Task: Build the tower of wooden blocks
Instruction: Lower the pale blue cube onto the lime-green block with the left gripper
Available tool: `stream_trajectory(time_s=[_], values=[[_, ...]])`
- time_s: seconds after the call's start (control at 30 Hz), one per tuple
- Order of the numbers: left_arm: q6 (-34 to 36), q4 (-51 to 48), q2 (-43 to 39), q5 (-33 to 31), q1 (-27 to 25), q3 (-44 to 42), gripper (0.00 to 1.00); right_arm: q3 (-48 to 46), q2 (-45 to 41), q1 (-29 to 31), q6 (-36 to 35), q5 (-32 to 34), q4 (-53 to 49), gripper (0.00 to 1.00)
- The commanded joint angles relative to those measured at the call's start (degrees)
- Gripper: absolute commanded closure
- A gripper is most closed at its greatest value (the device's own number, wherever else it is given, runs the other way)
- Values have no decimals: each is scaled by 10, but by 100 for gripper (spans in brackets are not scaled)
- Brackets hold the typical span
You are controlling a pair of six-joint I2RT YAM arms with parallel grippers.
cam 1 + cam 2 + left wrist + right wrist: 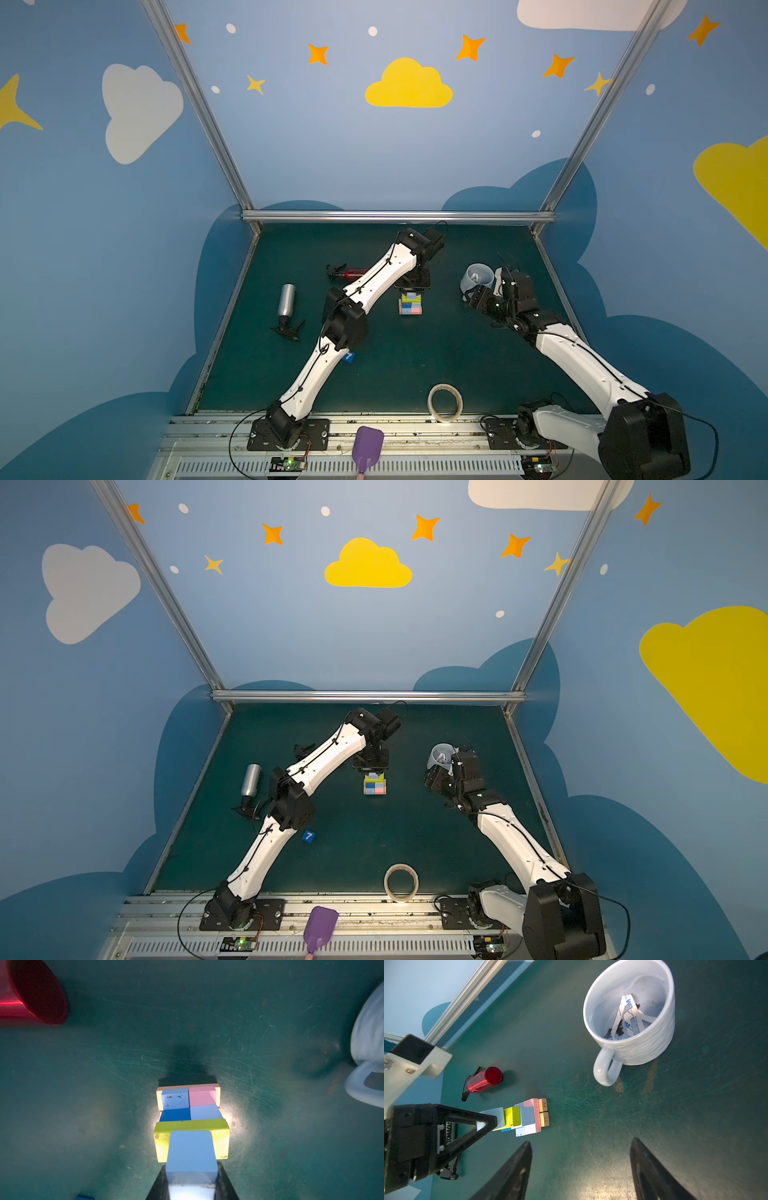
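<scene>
I need to let go of the light-blue block with my left gripper on the middle of the yellow-green flat block (412,296) (192,1148).
The wood block tower (410,306) (375,785) stands mid-table: an orange base (159,1097), then pink (202,1096), light-blue and dark-blue blocks, with a yellow-green flat block (222,1142) on top. My left gripper (191,1167) (411,288) is shut on a light-blue block (191,1153) right over the yellow-green one; whether the two touch I cannot tell. A blue cube marked "7" (308,836) (349,357) lies apart on the mat beside the left arm. My right gripper (580,1142) (473,298) hangs open and empty over bare mat near the mug.
A white mug (633,1022) (477,278) holding paper strips stands right of the tower. A red bottle (483,1080) (353,274) lies left of it, and a silver bottle (286,297) further left. A tape roll (445,402) sits at the front edge.
</scene>
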Motion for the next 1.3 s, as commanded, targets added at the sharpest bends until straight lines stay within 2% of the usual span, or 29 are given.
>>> stream_trajectory(time_s=[0.0, 0.53, 1.27], values=[[-4, -5, 14, -1, 3, 11, 78, -4, 6, -2, -2, -5, 5, 27], [-4, -6, 18, 3, 3, 11, 65, -5, 5, -2, -1, -7, 3, 27], [-8, -1, 18, 8, 2, 11, 64, -4, 8, -4, -2, -8, 5, 27]])
